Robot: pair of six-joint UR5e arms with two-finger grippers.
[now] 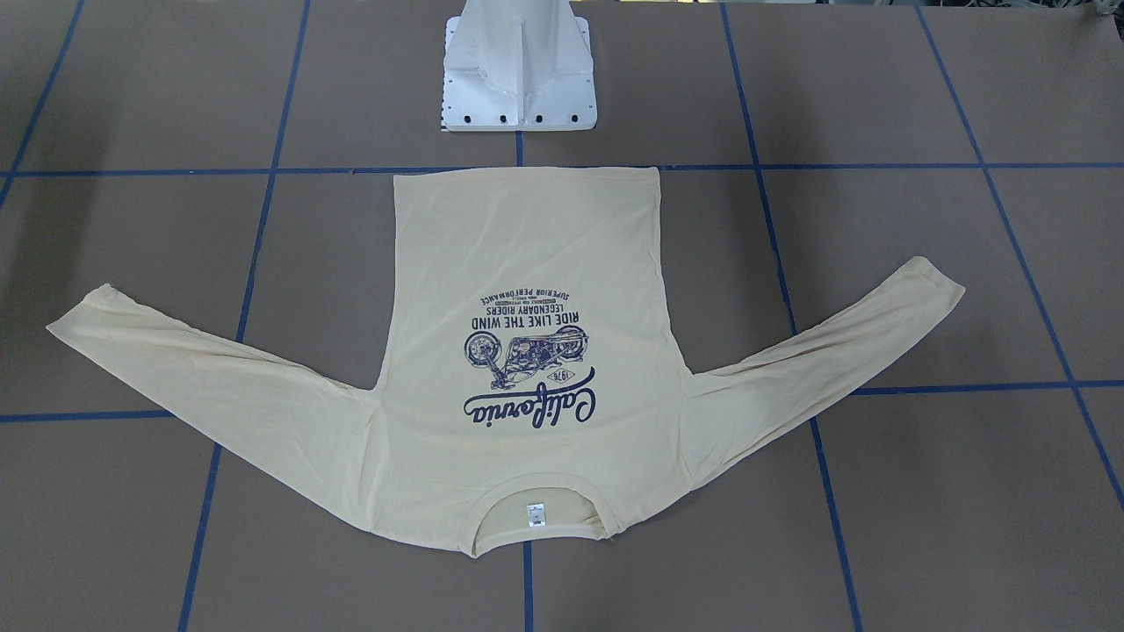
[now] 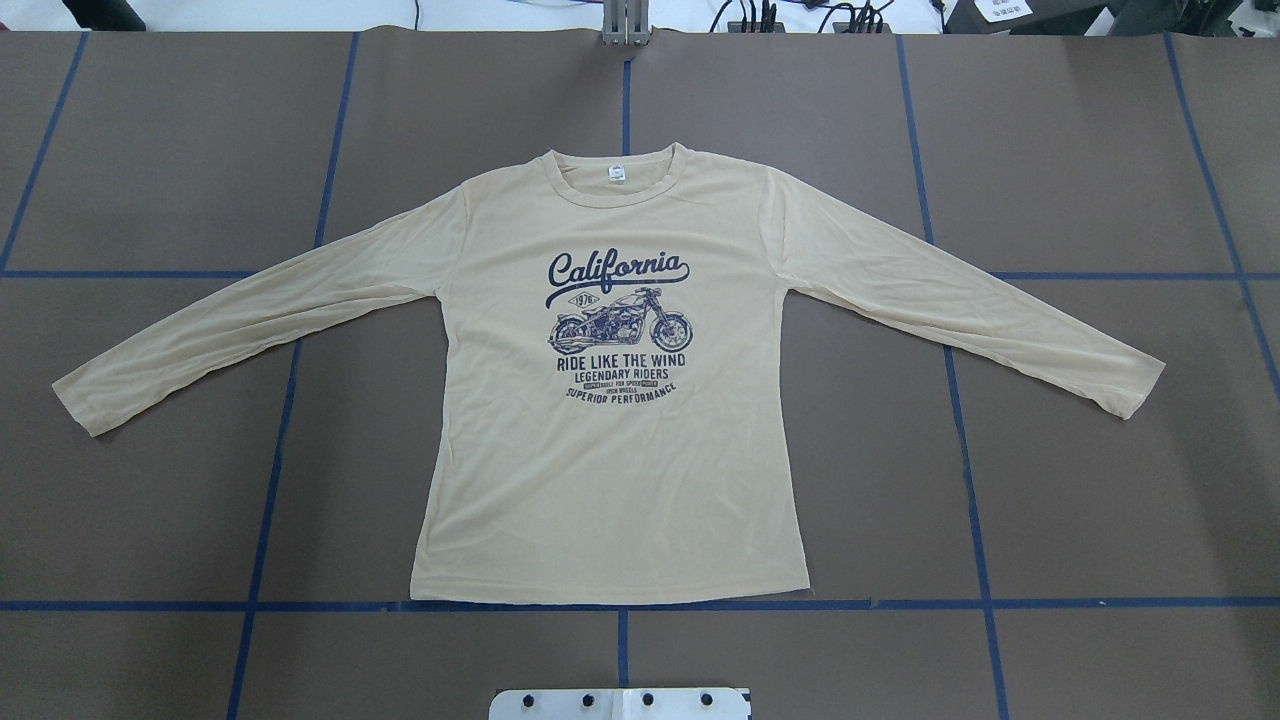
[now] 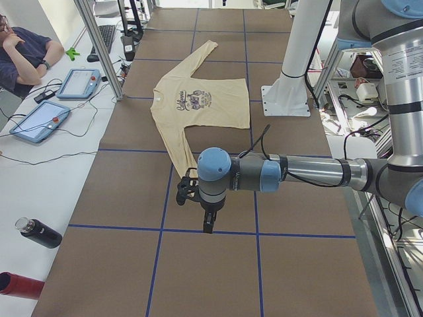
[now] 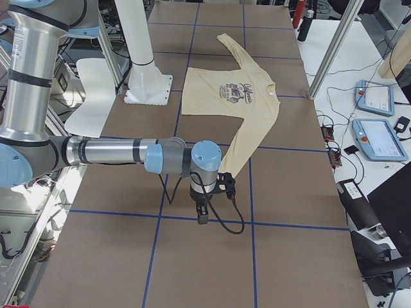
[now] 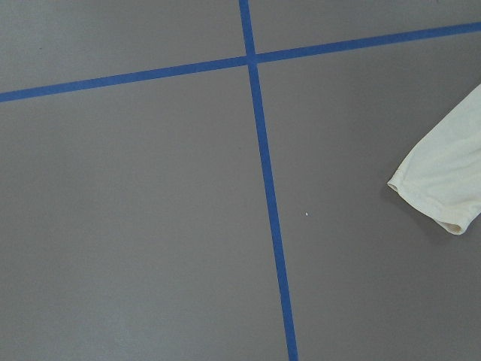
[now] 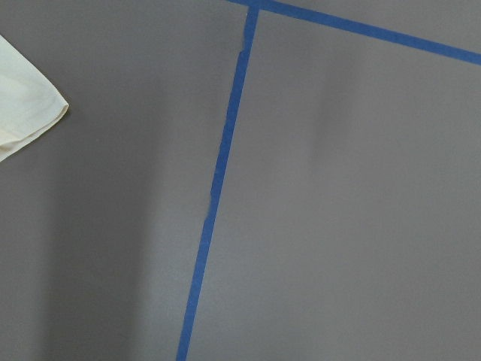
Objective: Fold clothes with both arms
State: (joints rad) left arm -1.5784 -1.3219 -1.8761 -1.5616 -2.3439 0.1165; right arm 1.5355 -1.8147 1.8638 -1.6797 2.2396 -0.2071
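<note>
Next, I close my right gripper on the outer corner of the shirt's cuff [image 1: 60,322] [image 6: 57,113], at the end of the sleeve on its own side.
The clothes, one pale cream-yellow long-sleeved shirt [image 2: 610,480], lie flat on the brown table with the navy California print up and both sleeves spread out. The shirt [image 1: 527,254] has its neck label on the side away from the robot. My left arm [image 3: 297,173] reaches over the table beyond the shirt's left cuff [image 5: 443,188]. Its gripper [image 3: 208,221] hangs above bare table, and I cannot tell its state. My right arm [image 4: 115,153] mirrors it past the other cuff [image 6: 22,98]. For the right gripper [image 4: 202,212], the state likewise cannot be told.
The white pedestal base [image 1: 518,70] stands just behind the shirt's hem. Blue tape lines [image 2: 960,450] grid the table. A seated person [image 3: 26,49], control tablets [image 3: 39,122] and a black bottle [image 3: 39,232] are on a side bench.
</note>
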